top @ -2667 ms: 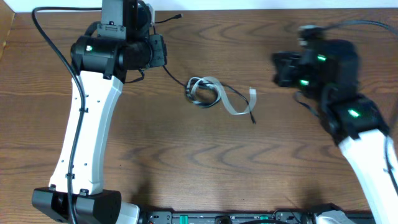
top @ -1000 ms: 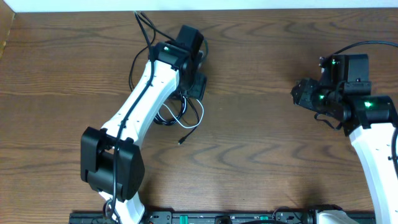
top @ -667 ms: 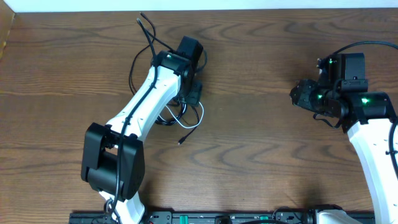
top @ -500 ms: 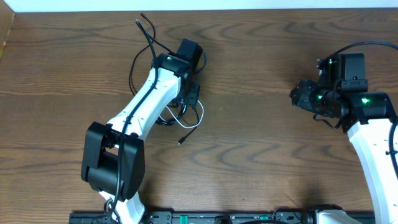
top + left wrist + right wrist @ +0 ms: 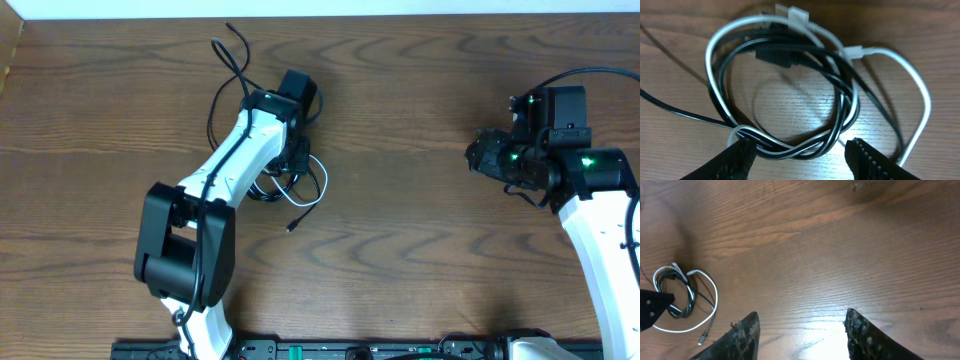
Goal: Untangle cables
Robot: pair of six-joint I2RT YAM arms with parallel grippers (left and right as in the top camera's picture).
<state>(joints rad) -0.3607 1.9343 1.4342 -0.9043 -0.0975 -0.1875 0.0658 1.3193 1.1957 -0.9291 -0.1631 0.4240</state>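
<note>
The black and white cords run together by the white loop. Next, my left gripper closes there on the coil's side (image 5: 298, 180) (image 5: 847, 107).
The cables (image 5: 283, 190) lie as one small coil left of the table's middle. A thin black cord (image 5: 785, 55) and a thin white cord (image 5: 715, 65) wind around each other. A white loop (image 5: 322, 185) bulges out to the right, and a plug end (image 5: 291, 227) trails toward the front. My left gripper (image 5: 297, 165) hangs over the coil, open. In the left wrist view its fingertips (image 5: 742, 152) straddle the twisted near strands, left gripper (image 5: 800, 150) holding nothing. My right gripper (image 5: 470, 157) stands open over bare wood at the far right, right gripper (image 5: 802, 330) empty, the coil (image 5: 680, 297) far off.
The left arm's own thicker black wires (image 5: 225, 70) loop behind the coil near the table's back edge. The left arm (image 5: 215, 180) runs diagonally from the front left up to the coil. Bare wooden table (image 5: 420, 250) lies between the two arms.
The left gripper has come well down toward the coil, its jaws opening from nearly shut. The right arm has moved down and sideways, its jaws opening from shut.
</note>
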